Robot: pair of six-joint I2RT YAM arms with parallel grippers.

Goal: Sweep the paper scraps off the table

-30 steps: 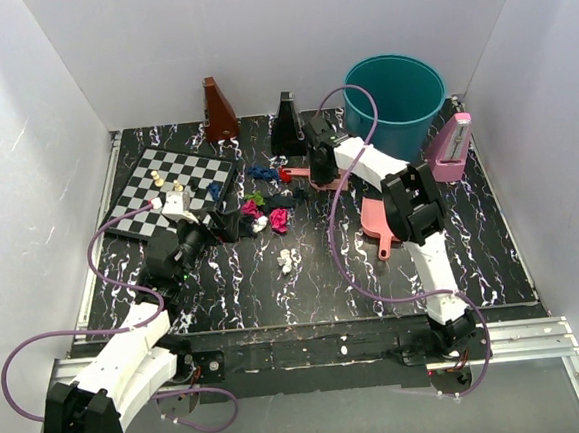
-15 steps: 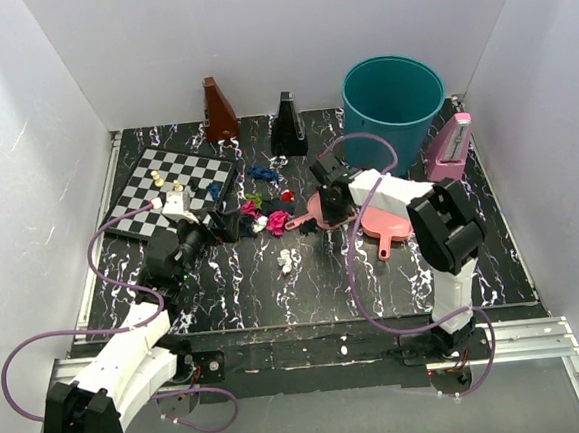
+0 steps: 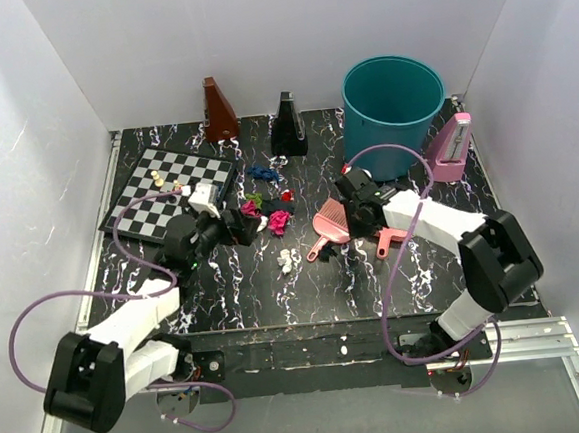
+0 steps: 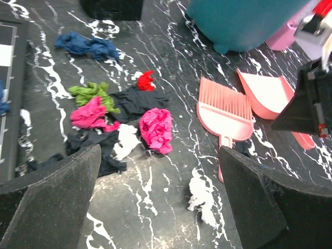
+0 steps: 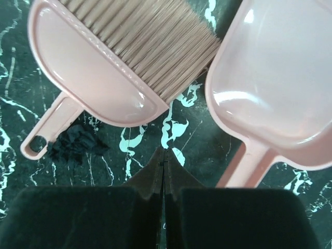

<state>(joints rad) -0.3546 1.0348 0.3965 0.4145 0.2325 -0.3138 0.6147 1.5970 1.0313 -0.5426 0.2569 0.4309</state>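
The robot's left gripper will next move to the pink brush and close on the brush handle's end [image 3: 314, 254] [image 4: 220, 171] near the hole, beside the dark scrap.
The paper scraps [image 3: 270, 218] lie bunched on the table [image 3: 235, 291], with blue ones [image 3: 259, 172] farther back and a white one [image 3: 287, 260] nearer. In the left wrist view I see magenta [image 4: 155, 127], green [image 4: 91, 92], red [image 4: 146, 80], blue [image 4: 88, 45] and white [image 4: 199, 194] wads. My left gripper [image 3: 242, 225] [image 4: 160, 155] stands open just left of the pile, holding nothing. My right gripper [image 3: 358, 221] [image 5: 164, 153] is shut and empty. Its tips point down at bare table between the pink brush [image 5: 104, 67] [image 3: 328, 221] and the pink dustpan [image 5: 280, 88].
A teal bucket [image 3: 394, 98] stands at the back right, beside a pink metronome [image 3: 452, 149]. Brown [image 3: 219, 110] and black [image 3: 287, 124] metronomes stand at the back. The chessboard [image 3: 162, 191] with pieces lies at the left. A dark scrap [image 5: 75, 145] lies by the brush handle.
The right arm came from the back, near the black metronome, forward and right; the brush slid with it toward the dustpan. The left gripper moved right, closer to the scraps.
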